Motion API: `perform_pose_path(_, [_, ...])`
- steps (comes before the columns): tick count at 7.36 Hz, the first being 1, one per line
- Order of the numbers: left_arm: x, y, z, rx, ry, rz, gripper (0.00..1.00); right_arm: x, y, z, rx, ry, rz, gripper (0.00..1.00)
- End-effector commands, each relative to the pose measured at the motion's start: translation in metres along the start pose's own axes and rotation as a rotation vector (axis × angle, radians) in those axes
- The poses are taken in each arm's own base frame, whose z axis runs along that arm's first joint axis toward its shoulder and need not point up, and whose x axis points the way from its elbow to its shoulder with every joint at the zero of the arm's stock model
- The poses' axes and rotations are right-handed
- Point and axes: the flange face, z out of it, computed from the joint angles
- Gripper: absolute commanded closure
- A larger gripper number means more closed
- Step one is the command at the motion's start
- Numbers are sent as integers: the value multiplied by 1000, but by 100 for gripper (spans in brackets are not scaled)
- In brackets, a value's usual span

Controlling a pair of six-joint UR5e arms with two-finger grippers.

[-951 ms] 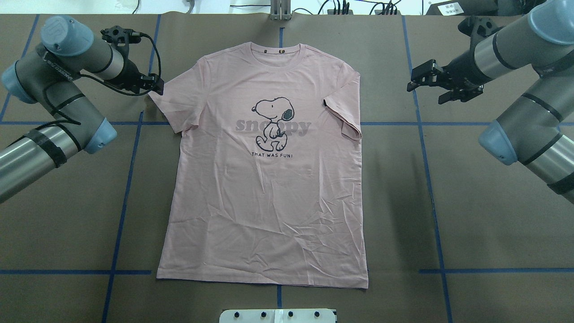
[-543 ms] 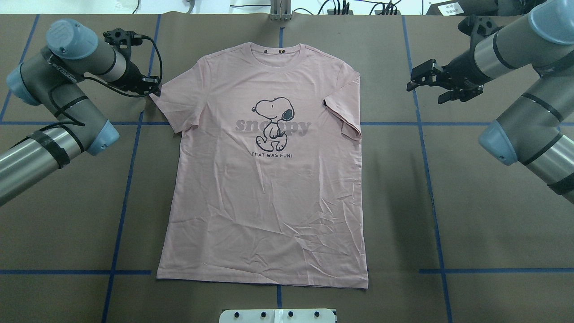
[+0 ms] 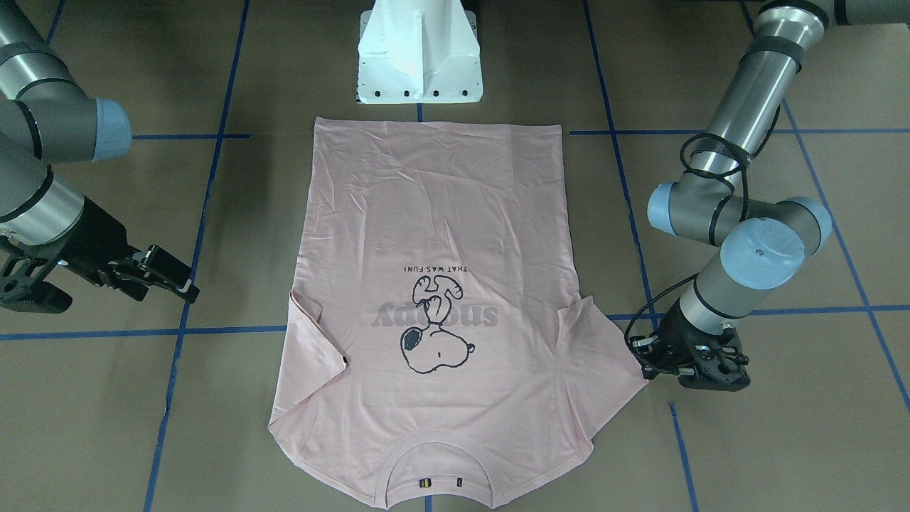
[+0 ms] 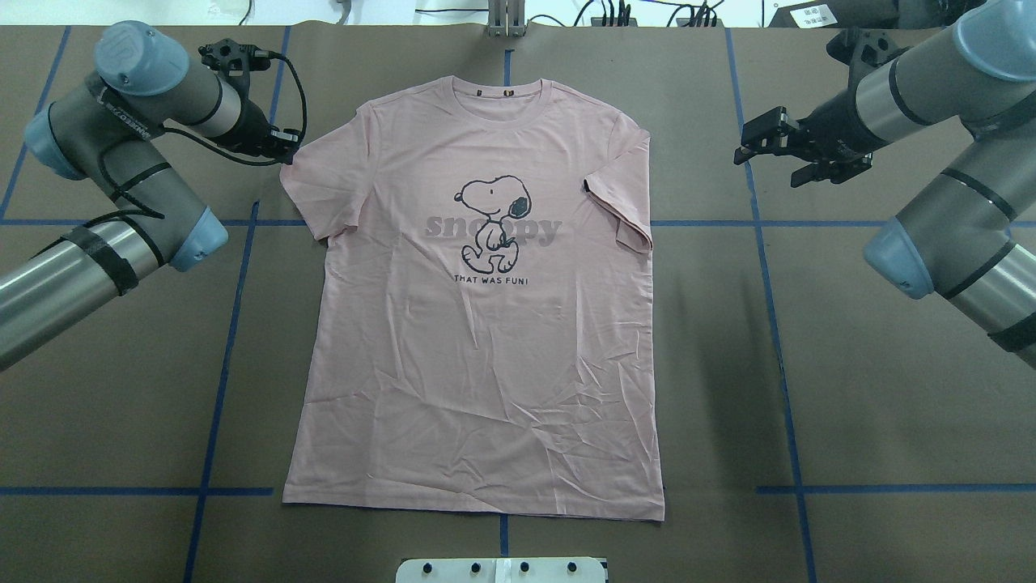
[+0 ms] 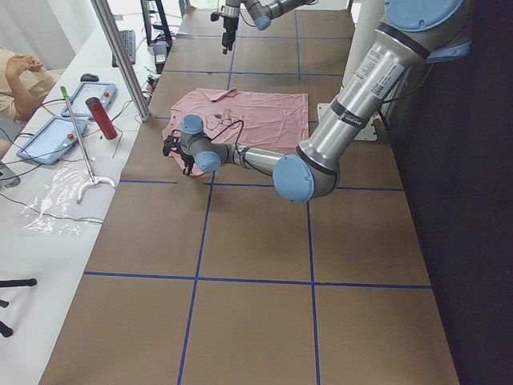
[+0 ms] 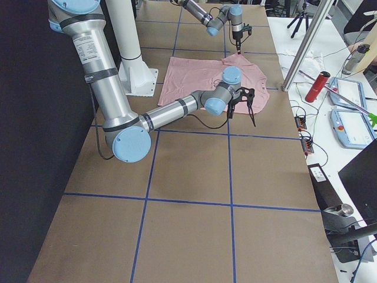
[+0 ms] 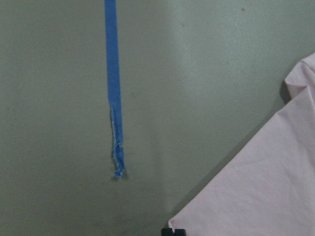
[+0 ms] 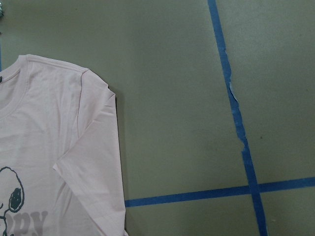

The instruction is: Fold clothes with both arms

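Note:
Next, the left gripper releases the sleeve corner on the T-shirt's chest (image 3: 525, 388) between the dog print and that sleeve's seam.
The pale pink T-shirt (image 4: 486, 364) lies flat on the brown table, dog print up, collar at the far side; it also shows in the front-facing view (image 3: 441, 213). Its sleeve on the overhead view's right is folded in over the chest. My left gripper (image 4: 285, 150) is low at the tip of the other sleeve and looks shut on that sleeve corner, which shows in the left wrist view (image 7: 266, 187). It also shows in the front-facing view (image 3: 648, 363). My right gripper (image 4: 743, 150) is open and empty, above the table, well to the right of the shirt.
The white pedestal base (image 3: 419, 64) stands just behind the shirt's hem. Blue tape lines (image 4: 218, 380) cross the table. A side table beyond the collar end holds a red bottle (image 5: 100, 118) and tablets, with a metal post (image 5: 120, 56) at its edge.
My left gripper has moved a little to the right and farther away, and the sleeve tip has shifted inward with it. My right arm has not moved.

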Motion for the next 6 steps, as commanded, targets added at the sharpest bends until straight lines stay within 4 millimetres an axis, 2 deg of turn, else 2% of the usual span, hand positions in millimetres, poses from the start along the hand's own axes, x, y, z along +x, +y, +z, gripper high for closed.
perform_pose_path(1, [55,-14,-34,14,90,-87,100,0,0,0,2,1,0,0])
perform_pose_path(2, [113,10,-15,-29,125,-126,100,-1,0,1,0,1,0,0])
perform_pose_path(3, [139,5,-6,-37,127,-156,100,0,-1,3,-1,4,1,0])
perform_pose_path(4, [150,-5,9,1,92,-160,100,2,-1,4,0,7,3,0])
perform_pose_path(6, [146,-10,21,35,85,-158,100,1,0,6,-3,9,2,0])
